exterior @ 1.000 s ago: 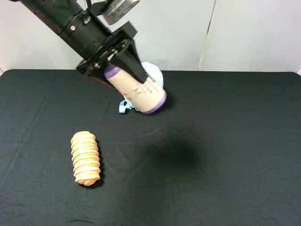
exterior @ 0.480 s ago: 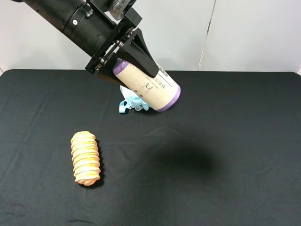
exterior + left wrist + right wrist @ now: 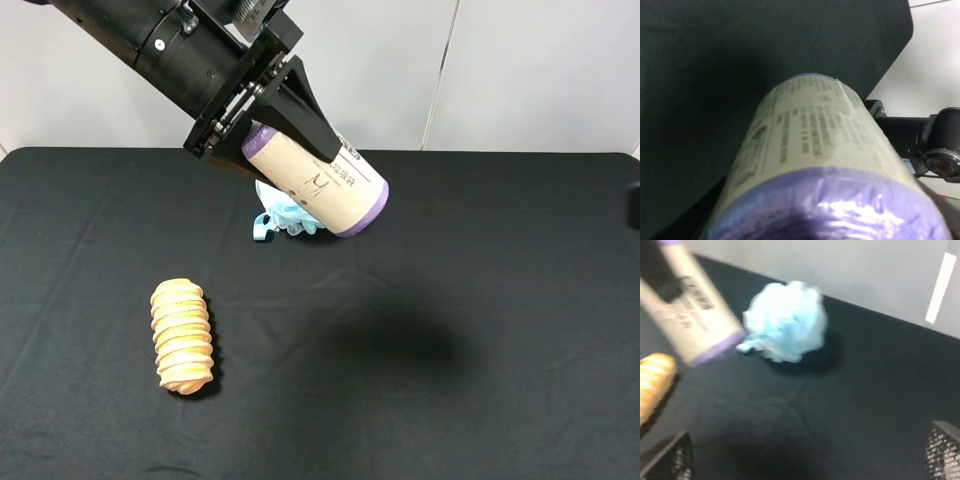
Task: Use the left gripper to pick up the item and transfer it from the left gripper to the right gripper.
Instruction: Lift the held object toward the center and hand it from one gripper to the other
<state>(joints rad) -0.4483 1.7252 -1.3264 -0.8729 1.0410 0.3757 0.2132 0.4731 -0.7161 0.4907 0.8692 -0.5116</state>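
The robot's right gripper should close on the lower purple end (image 3: 362, 204) (image 3: 717, 344) of the roll, because the left gripper holds the roll's upper half.
The item (image 3: 322, 188), a cream-labelled roll with purple ends, hangs tilted above the back of the table. My left gripper (image 3: 300, 150) is shut on its upper half. In the left wrist view the item (image 3: 820, 165) fills most of the picture. The right wrist view has the item (image 3: 695, 325) at a distance, above and to the left of the pouf. My right gripper (image 3: 807, 455) is open and holds nothing, with only its fingertips (image 3: 670, 460) showing. In the exterior high view a dark sliver at the right edge (image 3: 635, 205) is all that may show of that arm.
A light-blue bath pouf (image 3: 285, 215) lies on the black table (image 3: 500, 300) just behind and below the held roll. An orange ridged loaf (image 3: 182, 335) lies at the front left. A black robot part (image 3: 920, 145) stands beyond the table's edge.
The left gripper has lifted the roll and carried it a little to the right, slowing over the last half second. A dark sliver has appeared at the right edge.
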